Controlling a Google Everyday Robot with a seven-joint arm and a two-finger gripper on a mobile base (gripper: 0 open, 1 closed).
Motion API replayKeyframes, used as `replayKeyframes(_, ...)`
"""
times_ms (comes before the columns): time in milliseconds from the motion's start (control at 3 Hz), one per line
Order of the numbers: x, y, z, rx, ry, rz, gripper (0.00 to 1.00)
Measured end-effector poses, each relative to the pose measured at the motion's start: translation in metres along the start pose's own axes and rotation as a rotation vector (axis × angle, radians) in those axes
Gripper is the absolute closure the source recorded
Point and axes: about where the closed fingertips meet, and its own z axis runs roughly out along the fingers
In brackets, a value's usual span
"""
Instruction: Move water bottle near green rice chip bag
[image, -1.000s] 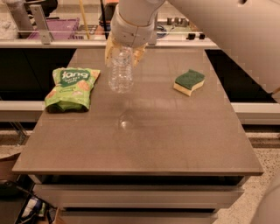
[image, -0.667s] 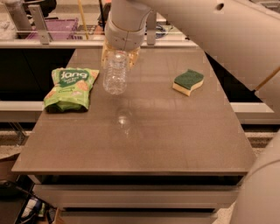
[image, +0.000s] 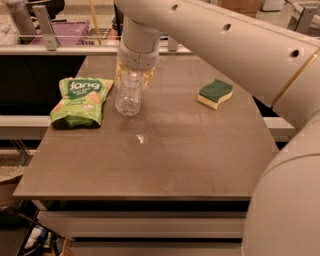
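I should let go of the water bottle with my gripper on the brown table (image: 121, 121) next to the front corner of the green rice chip bag. The bottle now hangs close beside the bag.
The water bottle (image: 129, 94), clear ribbed plastic, hangs from my gripper (image: 134, 75), which is shut on its upper part. The bottle's bottom end points down toward the table, and its cap and label are hidden by the gripper. The green rice chip bag (image: 80, 100) lies flat on the table's left side, just left of the bottle. The bottle sits close beside the bag's right edge; I cannot tell whether it touches the table.
A green-and-yellow sponge (image: 215, 93) lies on the right of the brown table (image: 165, 160). My large white arm (image: 225, 45) crosses the upper right. A railing and purple bin (image: 60, 32) stand behind the table.
My gripper has carried the bottle to the left and lower, closer to the chip bag. The bag and sponge have not moved.
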Motion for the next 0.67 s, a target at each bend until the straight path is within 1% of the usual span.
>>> replayKeyframes(333,-0.003,0.007,0.025,-0.001,0.010,-0.023,1.00)
replayKeyframes(667,-0.003,0.020,0.042,-0.009,0.033,-0.074,1.00)
